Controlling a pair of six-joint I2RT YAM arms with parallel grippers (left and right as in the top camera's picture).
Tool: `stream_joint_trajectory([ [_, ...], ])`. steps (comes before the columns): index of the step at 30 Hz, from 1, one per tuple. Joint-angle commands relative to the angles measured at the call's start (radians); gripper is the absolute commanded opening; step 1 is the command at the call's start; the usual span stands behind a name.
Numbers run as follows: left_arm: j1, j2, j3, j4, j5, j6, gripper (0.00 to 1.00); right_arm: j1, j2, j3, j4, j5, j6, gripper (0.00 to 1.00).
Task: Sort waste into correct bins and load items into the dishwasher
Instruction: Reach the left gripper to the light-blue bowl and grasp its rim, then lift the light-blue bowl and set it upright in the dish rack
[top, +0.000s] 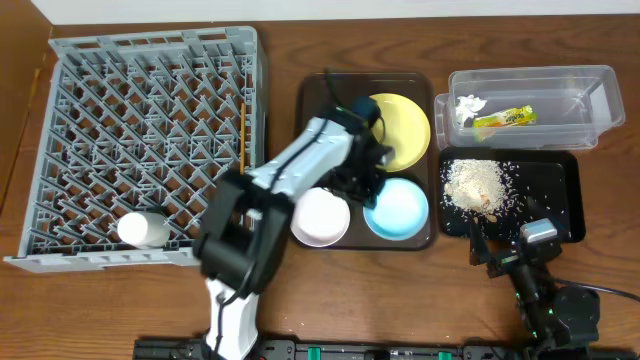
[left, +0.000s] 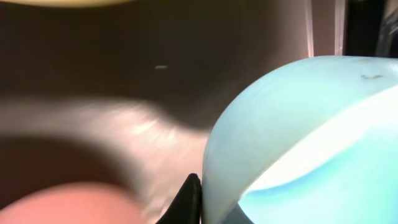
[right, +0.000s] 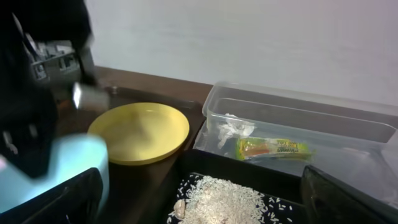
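Next, my left gripper lets go of the light blue bowl between the grey dish rack's wires close beside the chopsticks (top: 221, 157).
My left gripper (top: 366, 186) holds the left rim of the light blue bowl (top: 398, 208) in the air above the brown tray. In the left wrist view one black finger (left: 191, 200) presses on the bowl's outer wall (left: 311, 137). The other finger shows dimly inside the bowl. The yellow plate (top: 400, 125) and white bowl (top: 320, 217) share the tray. The white cup (top: 143, 230) and chopsticks (top: 244, 125) lie in the grey dish rack (top: 140, 140). The wrapper (top: 505, 118) and tissue (top: 468, 106) are in the clear tub (top: 590, 110). Rice (top: 478, 185) lies in the black tray (top: 560, 190). My right gripper (top: 502, 255) is open and empty.
The dark brown serving tray (top: 315, 100) stands between the rack and the bins. The right wrist view shows the plate (right: 140, 130), the tub (right: 298, 112) with the wrapper (right: 273, 149), and the rice (right: 227, 199) between my open fingers (right: 199, 199).
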Motion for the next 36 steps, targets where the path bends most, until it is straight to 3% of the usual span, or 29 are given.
stream_joint_trajectory([
  [1, 0.089, -0.217, 0.051, -0.033, -0.349, -0.127, 0.08, -0.023, -0.005, -0.004, 0.0, -0.002, -0.008, 0.99],
  [4, 0.175, -0.349, 0.051, -0.071, -0.862, -0.291, 0.08, -0.023, -0.005, -0.004, 0.0, -0.002, -0.008, 0.99],
  [6, 0.24, -0.394, 0.051, -0.07, -1.08, -0.343, 0.07, -0.023, -0.005, -0.004, 0.0, -0.002, -0.008, 0.99],
  [13, 0.391, -0.364, 0.037, 0.044, -1.489, -0.362, 0.08, -0.023, -0.005, -0.004, 0.0, -0.002, -0.008, 0.99],
  [17, 0.395, -0.285, 0.037, 0.086, -1.57, -0.353, 0.07, -0.023, -0.005, -0.004, 0.0, -0.002, -0.008, 0.99],
  [26, 0.372, -0.085, 0.037, 0.092, -1.586, -0.354, 0.07, -0.023, -0.005, -0.004, 0.0, -0.002, -0.008, 0.99],
  [36, 0.299, -0.074, 0.029, 0.089, -1.597, -0.354, 0.07, -0.023, -0.005, -0.004, 0.0, -0.002, -0.008, 0.99],
])
